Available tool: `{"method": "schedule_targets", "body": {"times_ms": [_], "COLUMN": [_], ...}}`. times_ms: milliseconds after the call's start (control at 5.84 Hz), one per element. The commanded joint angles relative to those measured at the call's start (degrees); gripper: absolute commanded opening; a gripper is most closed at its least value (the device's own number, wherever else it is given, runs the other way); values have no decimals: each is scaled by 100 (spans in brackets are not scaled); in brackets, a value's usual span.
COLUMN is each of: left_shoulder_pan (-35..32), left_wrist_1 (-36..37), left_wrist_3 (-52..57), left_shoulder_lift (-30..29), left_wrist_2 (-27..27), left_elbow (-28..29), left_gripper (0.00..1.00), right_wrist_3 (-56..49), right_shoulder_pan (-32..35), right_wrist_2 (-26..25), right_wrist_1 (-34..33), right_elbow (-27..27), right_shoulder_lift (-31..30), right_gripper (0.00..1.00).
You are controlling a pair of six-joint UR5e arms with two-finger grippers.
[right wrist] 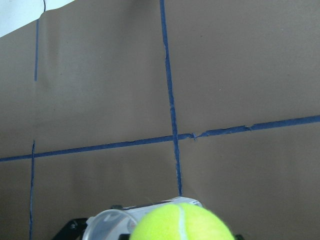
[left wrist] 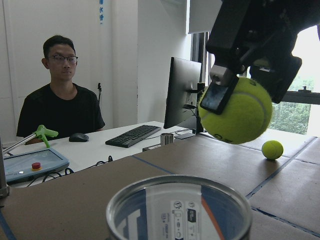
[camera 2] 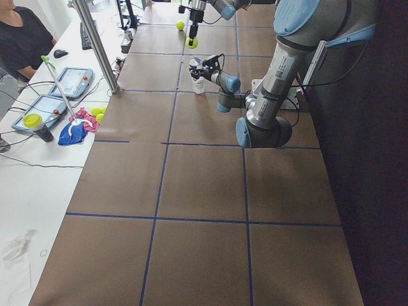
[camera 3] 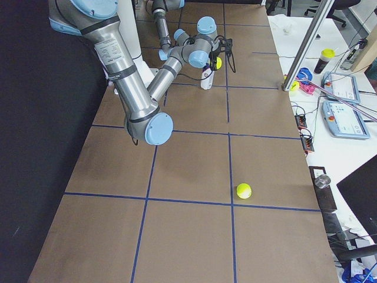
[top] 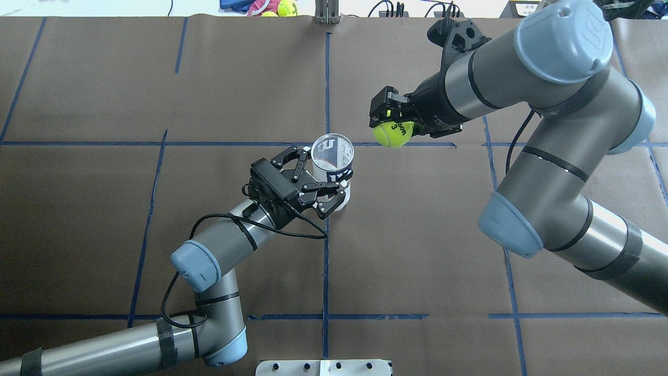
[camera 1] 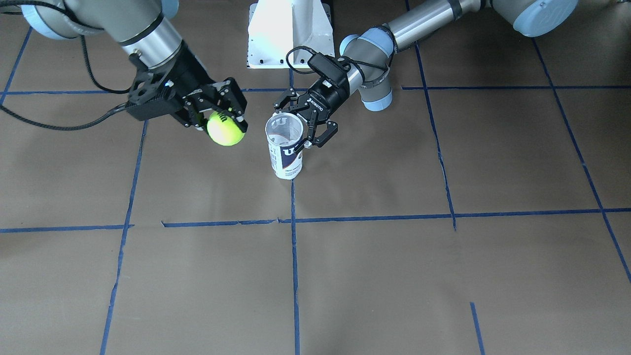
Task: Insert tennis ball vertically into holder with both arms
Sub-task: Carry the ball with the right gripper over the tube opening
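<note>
I should let go of the tennis ball, now held beside the can's mouth, with my right gripper in the opening of the holder [camera 1: 278,119] [right wrist: 110,226] that my left gripper holds.
The holder [camera 1: 284,148] is a clear can with a navy and white label, standing upright on the brown table with its mouth open upward. My left gripper [camera 1: 295,125] is shut on the holder, one finger on each side of it; the overhead view shows the same left gripper [top: 324,177] and holder [top: 334,167]. My right gripper [camera 1: 224,121] is shut on the tennis ball [camera 1: 226,129], held in the air beside the can's mouth, not over it. Overhead, the ball [top: 392,133] hangs right of the rim. The left wrist view shows the ball [left wrist: 235,110] above and beyond the rim [left wrist: 180,200].
A second tennis ball [camera 3: 243,190] lies loose on the table toward the robot's right end. The white pedestal base [camera 1: 291,34] stands between the arms. A person [left wrist: 62,100] sits at the side desk with tablets, a cloth [camera 2: 71,132] and more balls.
</note>
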Motion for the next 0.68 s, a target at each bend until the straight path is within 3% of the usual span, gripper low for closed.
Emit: {"method": "schedule_targets", "body": {"times_ms": [0,513], "left_shoulder_pan": [14,23], "left_wrist_1": [-3,-3], "left_wrist_3": [-2,-11], "left_shoulder_lift": [3,-6], "left_wrist_2": [0,0], "left_elbow": [83,74], "left_gripper": [81,87], "right_wrist_3": [131,298], "right_shoulder_pan": [-400,-595], "right_wrist_2": [-380,-724], "right_wrist_1": [-597,-696], "right_elbow": [30,-32], "right_shoulder_lift": [484,662], "right_gripper": [4,4]}}
